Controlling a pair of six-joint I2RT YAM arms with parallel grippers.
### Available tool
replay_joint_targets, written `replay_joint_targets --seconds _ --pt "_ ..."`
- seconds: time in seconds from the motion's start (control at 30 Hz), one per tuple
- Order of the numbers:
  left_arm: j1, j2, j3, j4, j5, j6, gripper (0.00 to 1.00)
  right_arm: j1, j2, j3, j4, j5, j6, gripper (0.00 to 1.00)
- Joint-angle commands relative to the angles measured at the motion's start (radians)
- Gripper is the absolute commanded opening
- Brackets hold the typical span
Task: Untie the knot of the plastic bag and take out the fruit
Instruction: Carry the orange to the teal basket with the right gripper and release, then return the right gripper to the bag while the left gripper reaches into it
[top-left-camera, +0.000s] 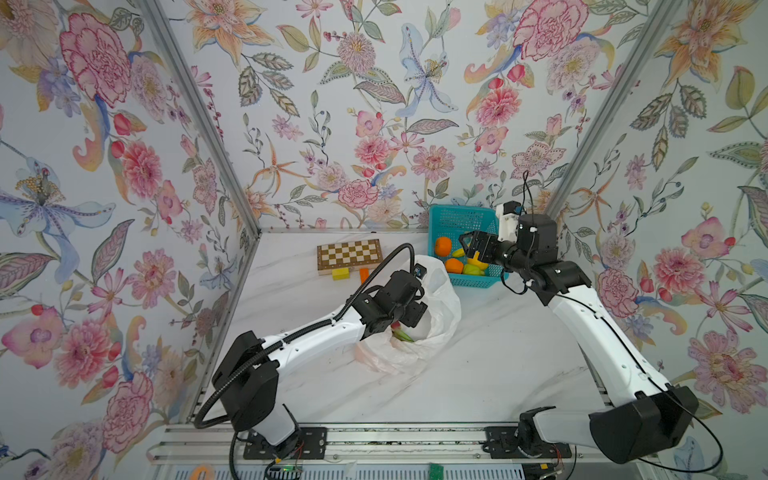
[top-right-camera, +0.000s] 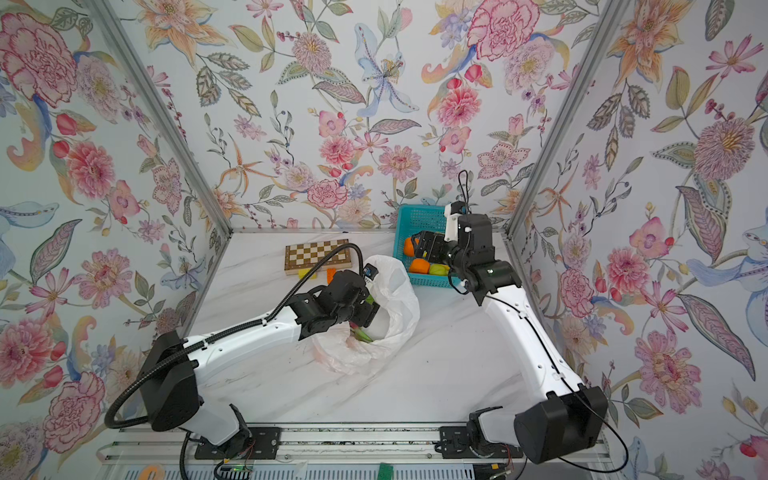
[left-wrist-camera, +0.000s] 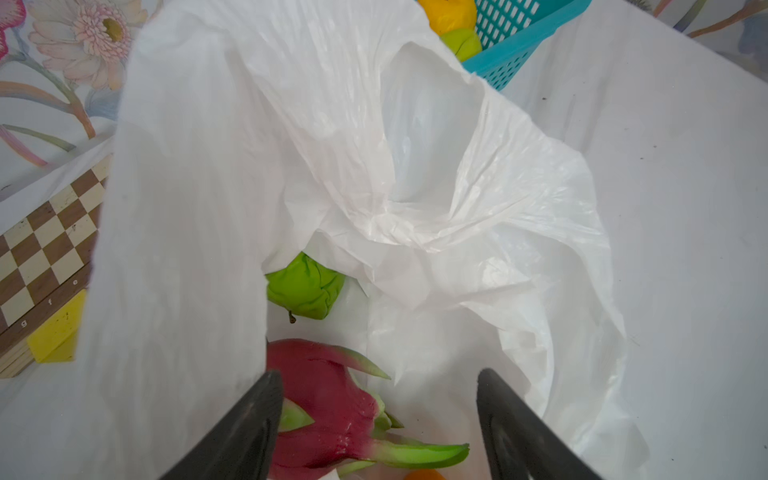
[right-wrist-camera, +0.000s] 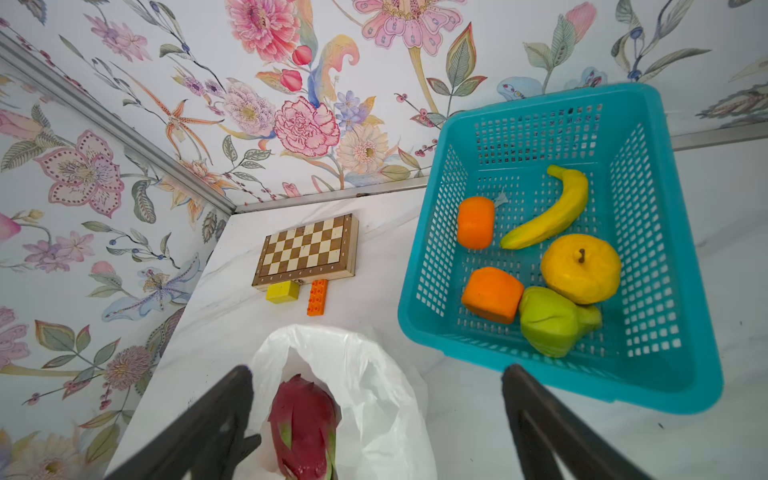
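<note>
Next, I take the green fruit from my left gripper with my right gripper, over the plastic bag's opening (top-left-camera: 430, 300) (right-wrist-camera: 352, 392) near the teal basket.
The plastic bag (top-left-camera: 436, 316) lies with its mouth open; no knot shows. My left gripper (left-wrist-camera: 378, 374) reaches into the bag. It is open, and its jaws straddle the magenta dragon fruit (left-wrist-camera: 328, 407), which lies close to one finger. A green fruit (left-wrist-camera: 305, 291) sits deeper in the bag, and an orange edge (left-wrist-camera: 424, 474) peeks out beside the dragon fruit. My right gripper (right-wrist-camera: 378, 369) hovers open and empty at the teal basket (right-wrist-camera: 540, 124). The basket holds two oranges (right-wrist-camera: 476, 222), a yellow apple (right-wrist-camera: 581, 268) and a green fruit (right-wrist-camera: 548, 322).
A banana (right-wrist-camera: 548, 212) also lies in the basket. A chessboard (top-left-camera: 349, 254) sits at the back with a yellow block (top-left-camera: 340, 273) and an orange block (top-left-camera: 364, 274) in front of it. Floral walls close three sides.
</note>
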Motion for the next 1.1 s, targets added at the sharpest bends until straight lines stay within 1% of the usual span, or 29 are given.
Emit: replay_joint_targets --seconds 0.0,0.13,0.2,0.23,0.27,0.37,0.47,0.53,0.67,0.83,1.0,1.07 --pt "-0.01 0.082 0.074 -0.098 -0.078 -0.001 0.75 0.076 -0.089 -0.131 0.053 0.096 0.052 0.94" --pt "0.001 0.182 0.134 -0.147 -0.138 -0.011 0.75 0.192 -0.176 -0.272 0.064 0.169 0.123 0.94" --pt "0.015 0.228 0.166 -0.165 -0.152 -0.021 0.75 0.223 -0.195 -0.312 0.043 0.212 0.131 0.94" --pt "0.02 0.247 0.176 -0.169 -0.155 -0.024 0.75 0.258 -0.197 -0.322 0.029 0.232 0.134 0.94" --pt "0.026 0.266 0.191 -0.173 -0.159 -0.027 0.75 0.267 -0.198 -0.328 0.012 0.247 0.141 0.94" --pt "0.038 0.317 0.231 -0.18 -0.192 -0.029 0.77 0.273 -0.194 -0.333 -0.004 0.242 0.151 0.94" --pt "0.054 0.359 0.264 -0.185 -0.233 -0.024 0.8 0.28 -0.189 -0.332 0.005 0.24 0.153 0.94" --pt "0.066 0.388 0.292 -0.191 -0.238 -0.017 0.82 0.281 -0.184 -0.328 0.008 0.239 0.153 0.94" --pt "0.097 0.432 0.329 -0.196 -0.216 0.0 0.86 0.285 -0.181 -0.316 -0.008 0.238 0.148 0.94" --pt "0.146 0.482 0.352 -0.178 -0.133 0.005 0.94 0.287 -0.193 -0.316 -0.017 0.241 0.151 0.94" --pt "0.173 0.531 0.369 -0.149 -0.076 0.028 0.93 0.289 -0.198 -0.31 -0.029 0.252 0.154 0.94" --pt "0.186 0.55 0.372 -0.142 -0.043 0.027 0.91 0.29 -0.195 -0.306 -0.035 0.254 0.155 0.94"
